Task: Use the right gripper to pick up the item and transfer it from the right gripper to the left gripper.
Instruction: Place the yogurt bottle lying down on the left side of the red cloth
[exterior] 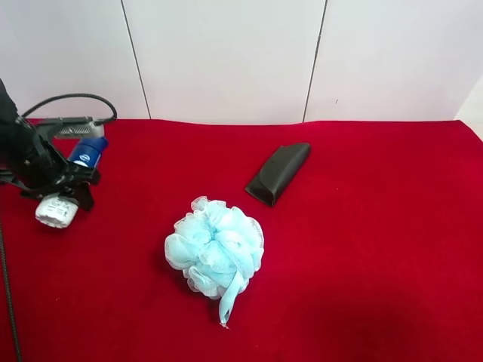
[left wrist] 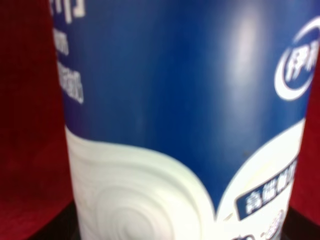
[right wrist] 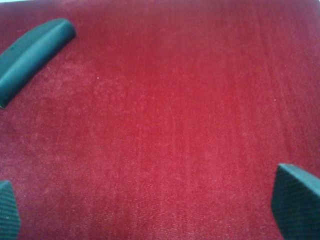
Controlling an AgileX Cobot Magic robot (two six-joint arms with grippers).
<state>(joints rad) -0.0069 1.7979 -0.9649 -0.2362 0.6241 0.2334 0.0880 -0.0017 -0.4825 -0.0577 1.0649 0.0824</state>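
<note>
The robot's left gripper needs to release the can on the red cloth (exterior: 94,203) beside the bath puff, a little nearer the wall.
The item (exterior: 86,154) is a slim can with a white body and a blue upper part, held tilted just above the red cloth at the exterior high view's left edge. The left gripper (exterior: 60,179), with its looping black cable, is shut around the can's middle. The can's blue-and-white label (left wrist: 175,100) fills the left wrist view. The right gripper (right wrist: 152,205) is open and empty over bare red cloth. Only its two dark fingertips (right wrist: 297,200) show, far apart. The right arm is out of the exterior high view.
A light-blue mesh bath puff (exterior: 215,249) lies at the middle of the red cloth. A black wedge-shaped case (exterior: 278,173) lies behind it, and the same case (right wrist: 32,50) shows in the right wrist view. A white panelled wall (exterior: 226,53) stands behind the table.
</note>
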